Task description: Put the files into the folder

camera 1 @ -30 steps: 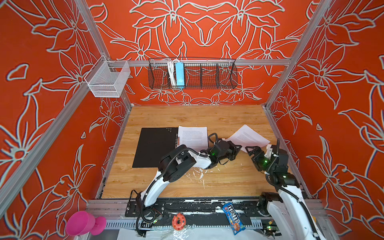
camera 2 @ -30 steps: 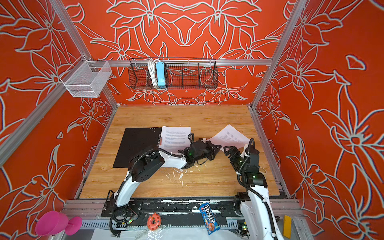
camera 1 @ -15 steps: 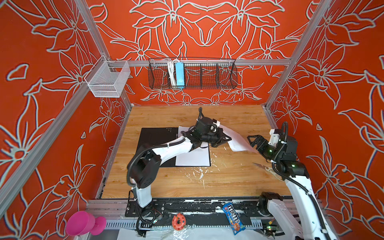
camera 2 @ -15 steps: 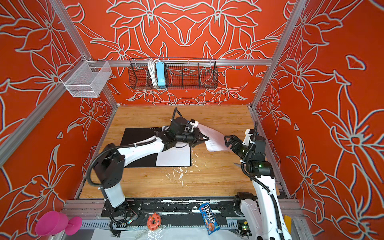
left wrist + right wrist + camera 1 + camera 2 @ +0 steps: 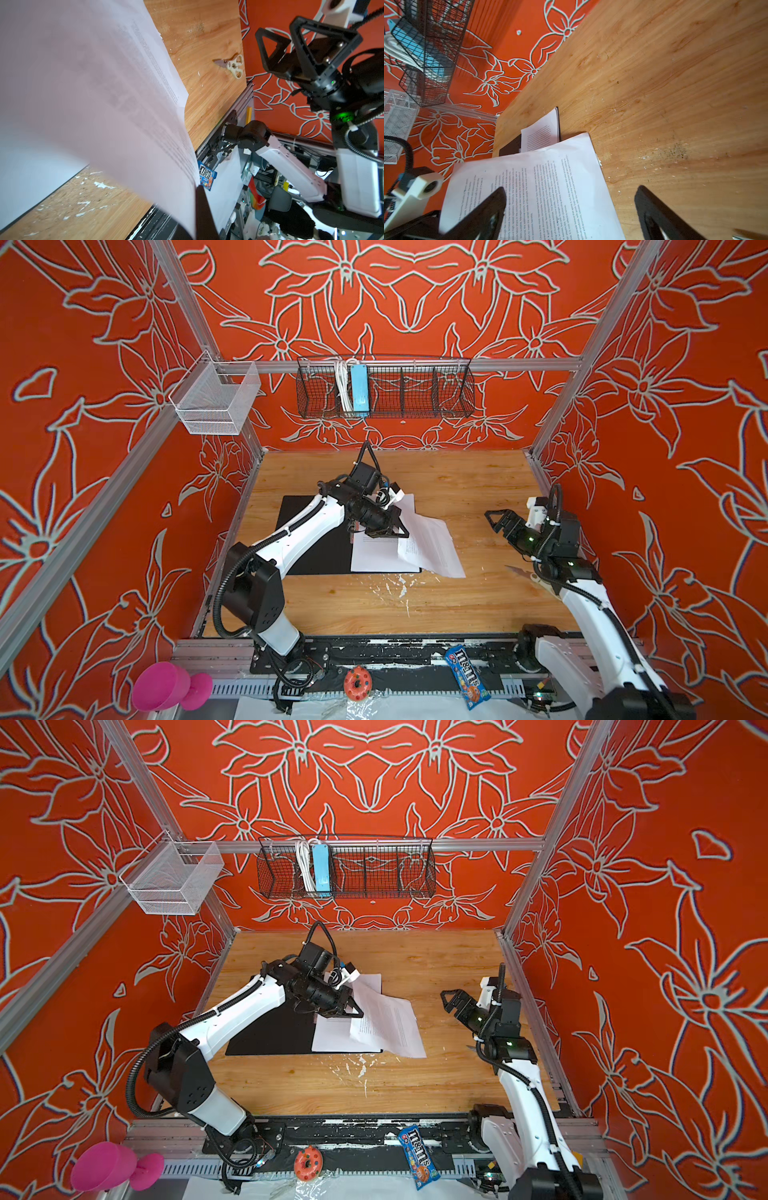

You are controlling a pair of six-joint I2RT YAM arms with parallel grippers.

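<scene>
The robot's right gripper needs to close on the middle of the far long edge [image 5: 429, 516] [image 5: 538, 150] of the sheet of paper that the left gripper holds up.
The folder [image 5: 316, 547] lies open on the table, black inside up, in both top views [image 5: 274, 1036]. One printed sheet [image 5: 374, 558] lies flat on its right half. My left gripper [image 5: 392, 526] is shut on another sheet of paper [image 5: 432, 543], which sags from its jaws across the folder's right edge onto the wood. In the left wrist view this held sheet fills the picture beside one dark finger [image 5: 202, 214]. My right gripper [image 5: 498, 518] hangs open and empty above the table, right of the held sheet [image 5: 550, 187].
Small scissors [image 5: 523, 572] lie by the right arm. On the back wall hangs a black wire basket [image 5: 415, 389] holding a light-blue power strip [image 5: 359, 385]. A white mesh basket [image 5: 216, 400] hangs at the left. A candy packet [image 5: 467, 676], a doughnut toy [image 5: 357, 682] and a pink cup [image 5: 166, 686] lie in front.
My left arm swung from right of the folder leftward over it, carrying the held sheet to the folder's right side. My right gripper stayed almost in place, still open.
</scene>
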